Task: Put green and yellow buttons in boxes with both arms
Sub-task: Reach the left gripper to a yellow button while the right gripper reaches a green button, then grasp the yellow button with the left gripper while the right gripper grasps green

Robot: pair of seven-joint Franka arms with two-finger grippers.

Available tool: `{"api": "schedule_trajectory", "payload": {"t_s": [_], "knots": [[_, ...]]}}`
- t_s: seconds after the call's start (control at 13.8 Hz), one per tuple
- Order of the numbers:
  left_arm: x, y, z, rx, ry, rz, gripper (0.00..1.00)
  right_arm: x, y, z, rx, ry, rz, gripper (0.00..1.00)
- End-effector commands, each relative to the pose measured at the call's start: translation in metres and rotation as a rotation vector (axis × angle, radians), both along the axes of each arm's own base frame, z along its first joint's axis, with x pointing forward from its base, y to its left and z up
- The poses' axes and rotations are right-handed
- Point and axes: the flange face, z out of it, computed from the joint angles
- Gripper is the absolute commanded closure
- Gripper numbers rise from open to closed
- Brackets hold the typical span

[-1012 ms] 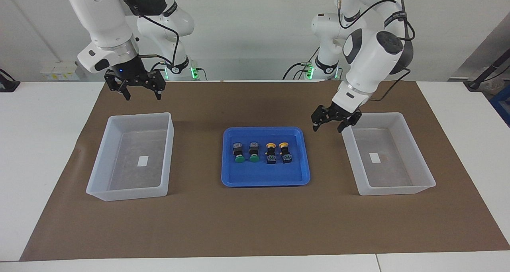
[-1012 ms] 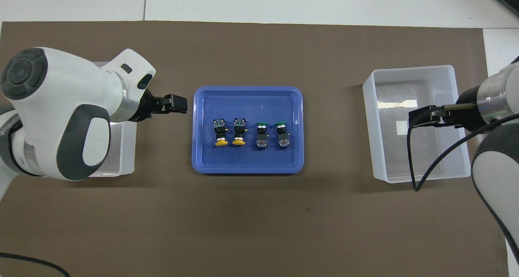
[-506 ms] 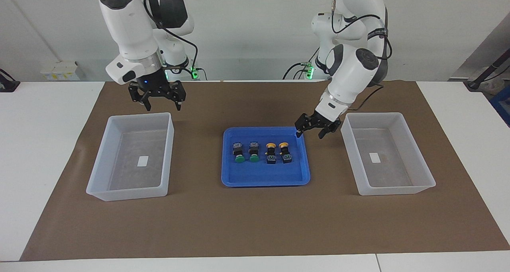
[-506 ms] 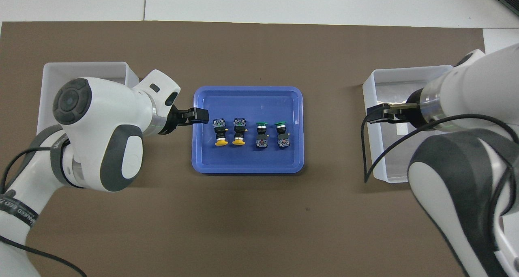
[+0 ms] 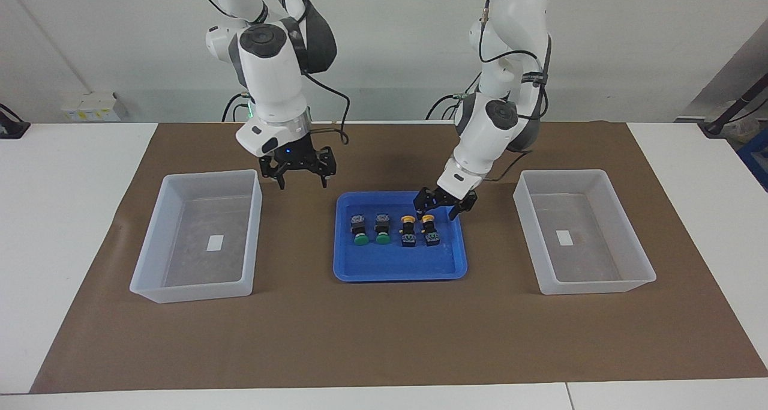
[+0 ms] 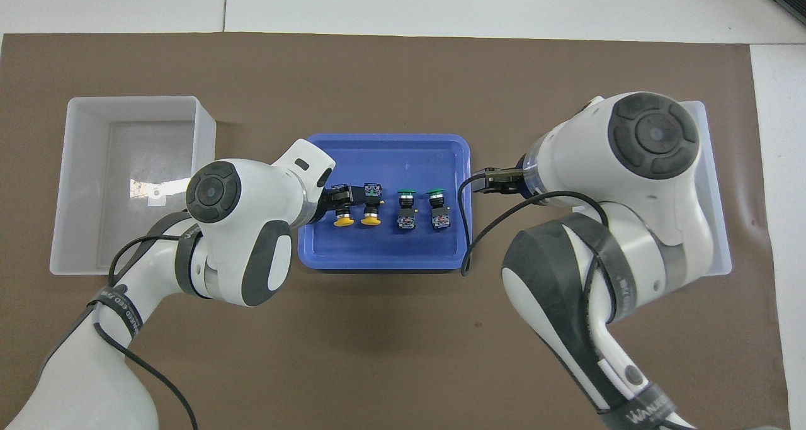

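Note:
The robot's right gripper needs to close on the black end (image 6: 440,219), opposite the green cap, of the green button that is nearest the blue tray's end toward the right arm.
Two green buttons (image 5: 371,229) (image 6: 422,208) and two yellow buttons (image 5: 418,229) (image 6: 356,209) lie in a row in a shallow blue tray (image 5: 396,265) (image 6: 390,153). My left gripper (image 5: 437,213) (image 6: 343,197) is open, low over the tray, just above the yellow button toward the left arm's end. My right gripper (image 5: 301,182) (image 6: 497,181) is open and empty, raised over the mat beside the tray's end toward the right arm. One box (image 5: 564,173) (image 6: 132,100) stands at the left arm's end. The other box (image 5: 210,174) (image 6: 718,228) stands at the right arm's end, mostly hidden by the right arm in the overhead view.
Everything stands on a brown mat (image 5: 384,338) on the white table (image 5: 60,176). Both boxes show only a white label on the floor.
Both arms have swung in from over their boxes toward the tray. The left gripper has come down over the yellow buttons. The right gripper has moved beside the tray. The buttons have not moved.

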Motion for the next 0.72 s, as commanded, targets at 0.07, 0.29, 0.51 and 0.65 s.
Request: {"api": "schedule_trajectory", "payload": {"t_s": [0.07, 0.29, 0.51, 0.65], "knots": [[0.007, -0.001, -0.026, -0.007, -0.036, 0.040, 0.00, -0.003, 0.027, -0.041, 0.030, -0.006, -0.007, 0.00], [0.008, 0.000, -0.029, -0.007, -0.034, 0.045, 0.00, -0.020, 0.051, -0.081, 0.029, -0.025, -0.003, 0.00], [0.007, 0.000, -0.039, 0.000, -0.021, 0.046, 0.23, -0.026, 0.064, -0.108, 0.031, -0.034, 0.017, 0.00], [0.008, 0.000, -0.039, 0.000, -0.019, 0.049, 0.47, -0.033, 0.063, -0.126, 0.043, -0.055, 0.020, 0.00]]}}
